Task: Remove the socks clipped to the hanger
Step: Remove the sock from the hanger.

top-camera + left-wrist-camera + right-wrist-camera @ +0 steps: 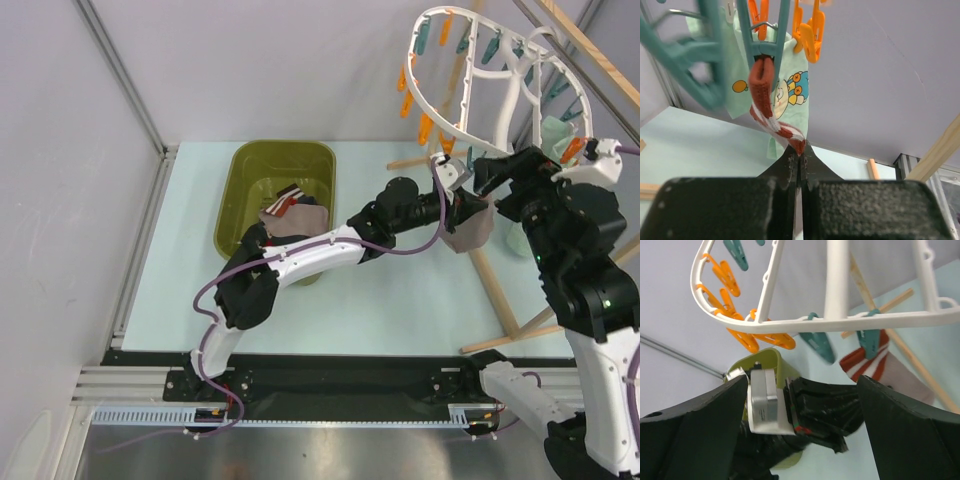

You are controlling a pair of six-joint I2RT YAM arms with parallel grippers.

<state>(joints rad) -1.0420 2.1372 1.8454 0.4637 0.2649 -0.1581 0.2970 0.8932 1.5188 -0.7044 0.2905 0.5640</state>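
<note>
Next, my right gripper should go down to the lower end of the striped sock [463, 244] [924, 394], below my left gripper's fingers, and close there.
The white ring hanger [500, 95] hangs at the upper right with orange and teal pegs. A sock [472, 232] with a red-and-white striped cuff [762, 82] is clipped in a teal peg [761, 47]. My left gripper [800, 150] is shut on that sock's striped cuff. A pale mint bear-print cloth [792, 92] hangs just behind it. My right gripper [802, 385] stands wide open below the hanger ring [840, 322], with the left gripper's body between its fingers [695, 435]. The same striped sock [867, 365] shows under its teal peg [869, 342].
An olive-green tub [245, 165] at the back left holds several socks [290, 205]. The light wooden rack [500, 290] carries the hanger, its legs standing on the table at the right. Orange pegs [735, 335] dangle from the ring's near rim.
</note>
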